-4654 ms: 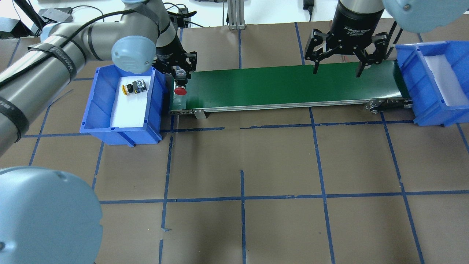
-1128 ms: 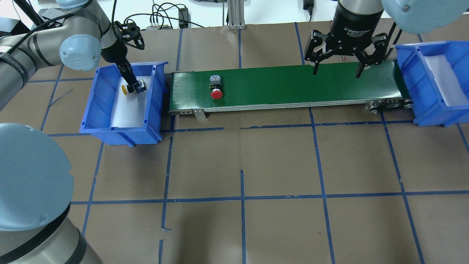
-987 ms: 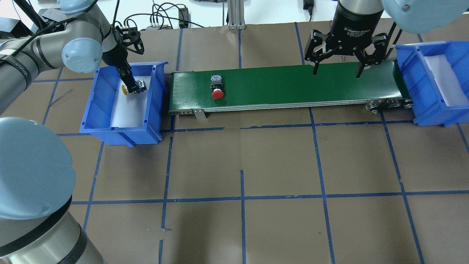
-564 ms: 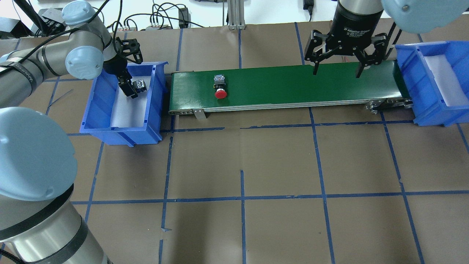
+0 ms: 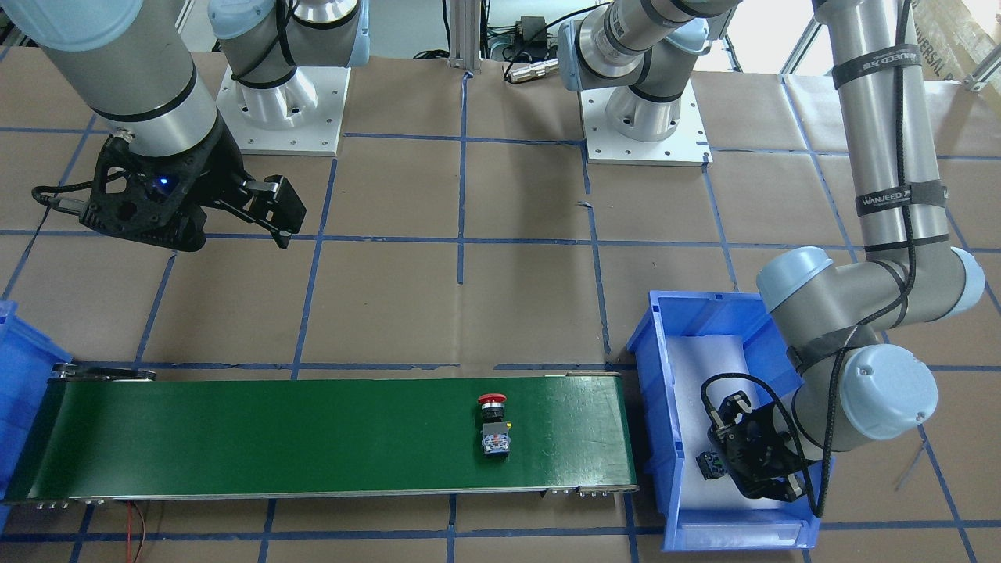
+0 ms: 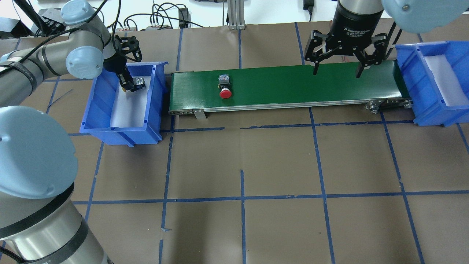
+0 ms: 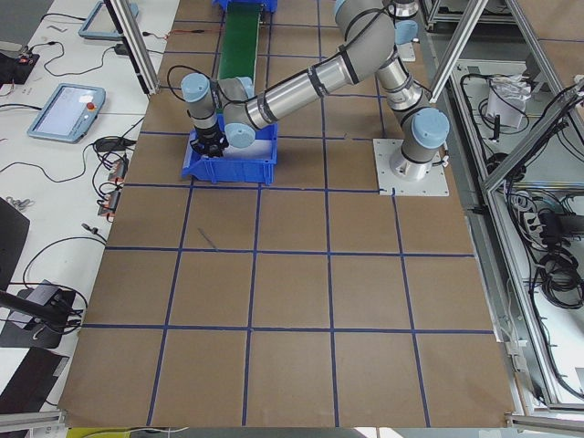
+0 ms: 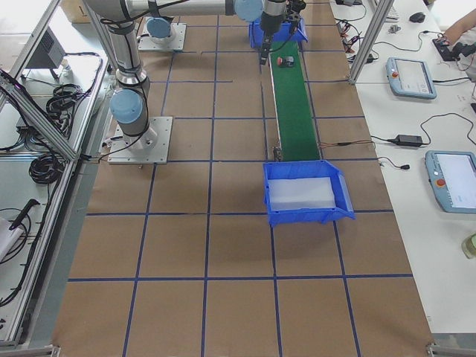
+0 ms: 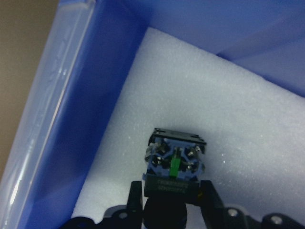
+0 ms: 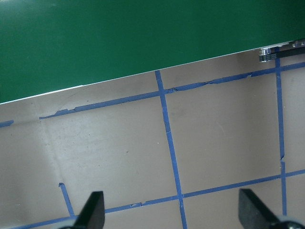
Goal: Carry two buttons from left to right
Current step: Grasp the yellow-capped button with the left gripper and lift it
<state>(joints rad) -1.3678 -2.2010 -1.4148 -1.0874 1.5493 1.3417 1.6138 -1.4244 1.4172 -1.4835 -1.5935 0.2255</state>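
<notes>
Next, I release the button from my left gripper on the green conveyor belt (image 5: 587,428), between the red-capped button and the blue bin nearby.
The red-capped button (image 6: 224,88) lies on its side on the green conveyor belt (image 6: 293,84), left of its middle; it also shows in the front-facing view (image 5: 494,426). My left gripper (image 6: 130,85) is down inside the left blue bin (image 6: 99,110). In the left wrist view its fingers (image 9: 136,198) are shut on the black collar of the second button (image 9: 175,160), whose grey-blue contact block points away. Its yellow cap is hidden by the gripper. My right gripper (image 6: 336,71) hangs open and empty above the belt's right end.
The right blue bin (image 6: 439,88) with a white foam liner stands at the belt's right end. Brown paper with blue tape lines covers the table. Cables and an aluminium post (image 6: 234,14) lie beyond the belt.
The red button was set on the belt and has ridden rightward. My left gripper went back into the left bin, came down over the yellow button and closed on it. The right arm has not moved.
</notes>
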